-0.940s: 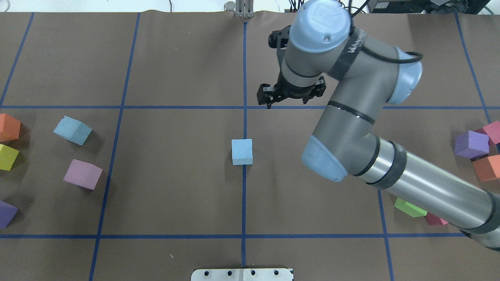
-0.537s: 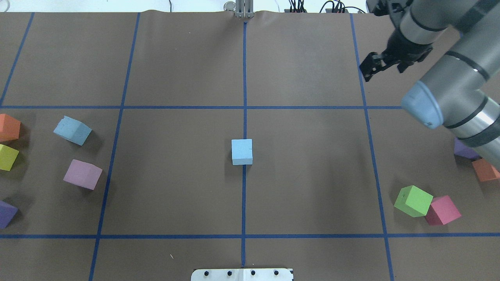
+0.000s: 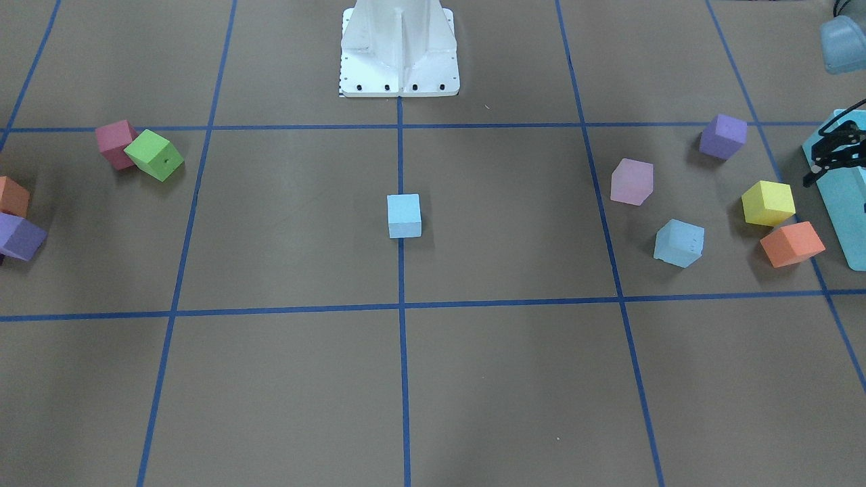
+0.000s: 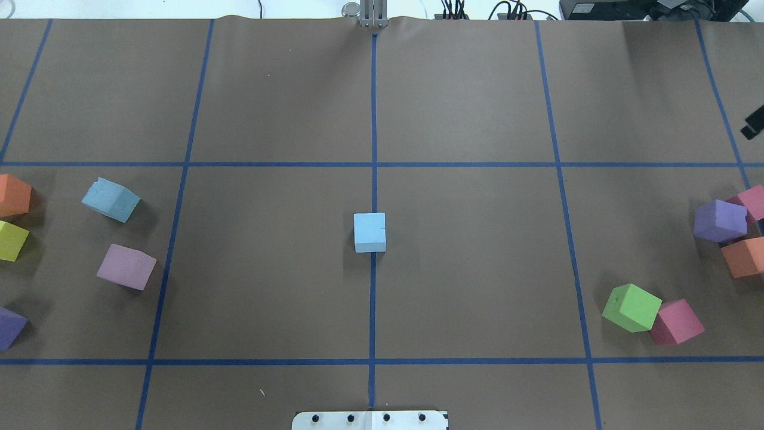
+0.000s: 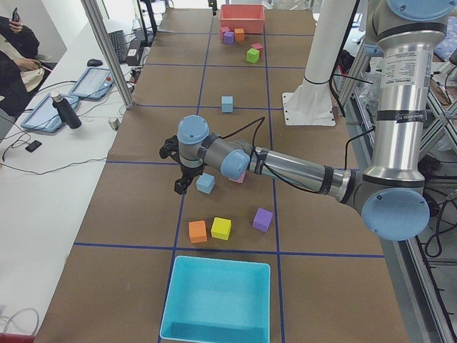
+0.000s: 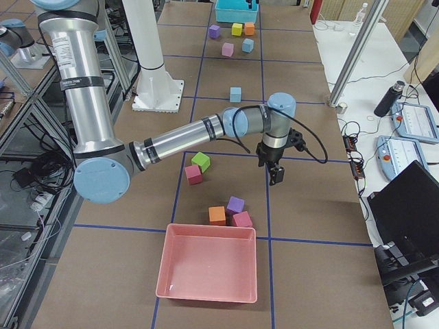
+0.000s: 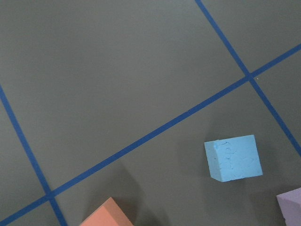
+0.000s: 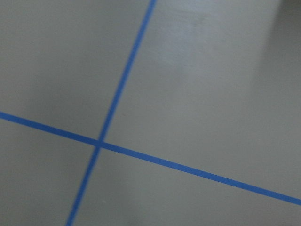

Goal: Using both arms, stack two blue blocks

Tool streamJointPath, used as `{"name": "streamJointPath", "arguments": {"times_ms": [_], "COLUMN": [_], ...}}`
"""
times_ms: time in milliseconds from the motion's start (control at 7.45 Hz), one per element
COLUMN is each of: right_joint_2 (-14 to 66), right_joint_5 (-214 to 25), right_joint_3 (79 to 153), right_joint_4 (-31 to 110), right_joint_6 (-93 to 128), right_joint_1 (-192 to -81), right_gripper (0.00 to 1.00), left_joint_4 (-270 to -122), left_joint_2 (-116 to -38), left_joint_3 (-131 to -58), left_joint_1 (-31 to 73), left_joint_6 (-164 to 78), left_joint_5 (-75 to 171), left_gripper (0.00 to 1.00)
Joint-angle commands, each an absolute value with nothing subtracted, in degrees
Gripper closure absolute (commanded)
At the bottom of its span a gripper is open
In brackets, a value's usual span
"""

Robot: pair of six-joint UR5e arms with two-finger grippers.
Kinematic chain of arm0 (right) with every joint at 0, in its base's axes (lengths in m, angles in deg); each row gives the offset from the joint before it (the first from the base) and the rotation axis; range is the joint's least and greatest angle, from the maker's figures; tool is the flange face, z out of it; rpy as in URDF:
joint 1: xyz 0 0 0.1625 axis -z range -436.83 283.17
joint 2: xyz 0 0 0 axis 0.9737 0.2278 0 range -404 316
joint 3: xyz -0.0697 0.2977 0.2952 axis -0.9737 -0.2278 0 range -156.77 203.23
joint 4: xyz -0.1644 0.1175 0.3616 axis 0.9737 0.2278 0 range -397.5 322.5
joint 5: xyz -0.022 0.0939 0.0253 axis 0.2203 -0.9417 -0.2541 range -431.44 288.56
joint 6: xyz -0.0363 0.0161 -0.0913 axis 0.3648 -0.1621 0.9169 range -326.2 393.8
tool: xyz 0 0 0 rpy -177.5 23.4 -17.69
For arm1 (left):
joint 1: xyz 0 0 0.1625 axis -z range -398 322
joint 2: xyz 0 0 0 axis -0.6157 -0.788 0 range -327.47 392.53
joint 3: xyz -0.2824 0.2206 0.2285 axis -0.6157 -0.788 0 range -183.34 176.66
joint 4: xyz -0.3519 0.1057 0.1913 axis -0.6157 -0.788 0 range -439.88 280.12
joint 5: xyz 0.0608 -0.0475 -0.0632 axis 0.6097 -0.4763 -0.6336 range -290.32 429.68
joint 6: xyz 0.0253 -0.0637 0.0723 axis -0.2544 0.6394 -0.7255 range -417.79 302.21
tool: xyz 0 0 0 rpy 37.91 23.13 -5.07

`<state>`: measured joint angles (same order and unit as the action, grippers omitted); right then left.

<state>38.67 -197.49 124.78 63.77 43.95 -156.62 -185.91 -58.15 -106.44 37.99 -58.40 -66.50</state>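
The blue block sits between the lilac cube and the orange cube. Next, my left gripper closes on the upper part of the blue block (image 3: 680, 233) (image 7: 236, 157).
One pale blue block (image 4: 369, 232) sits at the table's centre on the middle tape line; it also shows in the front view (image 3: 404, 216). The other blue block (image 4: 111, 199) lies tilted on the left side, and the left wrist view shows it at lower right (image 7: 233, 158). My left gripper (image 5: 182, 182) hovers high up, well away from this block; in the front view (image 3: 829, 152) it is cut by the edge, so I cannot tell its jaws. Of my right gripper (image 6: 276, 175) the overhead view shows only a black tip (image 4: 753, 125) at the right edge; I cannot tell its state.
Lilac (image 4: 126, 267), orange (image 4: 13, 195), yellow (image 4: 12, 240) and purple (image 4: 9, 327) cubes lie at left. Green (image 4: 631, 307), crimson (image 4: 676, 322), purple (image 4: 720, 220) and orange (image 4: 743, 257) cubes lie at right. A turquoise box (image 5: 216, 300) and a red tray (image 6: 209, 264) stand at the table's ends.
My right arm has swung from above the centre to the right, almost out of the overhead view. The blocks have not moved.
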Motion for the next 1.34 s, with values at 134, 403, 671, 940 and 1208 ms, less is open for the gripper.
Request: {"name": "streamJointPath", "arguments": {"times_ms": [134,403,671,940,1208], "right_joint_2": [48.8,50.2,50.4,50.4,50.4], "right_joint_5": [-198.5,-198.6,-198.6,-198.6,-198.6], "right_joint_3": [124.0,124.0,124.0,123.9,124.0], "right_joint_4": [63.5,63.5,63.7,63.8,63.8], "right_joint_6": [50.3,50.0,50.0,49.9,49.4], "right_joint_1": [-167.2,-167.3,-167.3,-167.3,-167.3], "right_gripper": [0.0,0.0,0.0,0.0,0.0], "left_joint_4": [-188.9,-190.7,-192.4,-192.7,-192.6], "left_joint_2": [-57.8,-58.2,-61.4,-62.3,-63.7], "left_joint_3": [-106.2,-106.1,-103.8,-100.9,-98.6], "left_joint_1": [30.7,24.6,19.7,19.2,19.0], "left_joint_6": [-55.9,-48.7,-33.6,-31.9,-31.9], "left_joint_5": [-66.2,-62.1,-58.5,-58.4,-58.4], "left_gripper": [0.02,0.02,0.02,0.02,0.02]}}
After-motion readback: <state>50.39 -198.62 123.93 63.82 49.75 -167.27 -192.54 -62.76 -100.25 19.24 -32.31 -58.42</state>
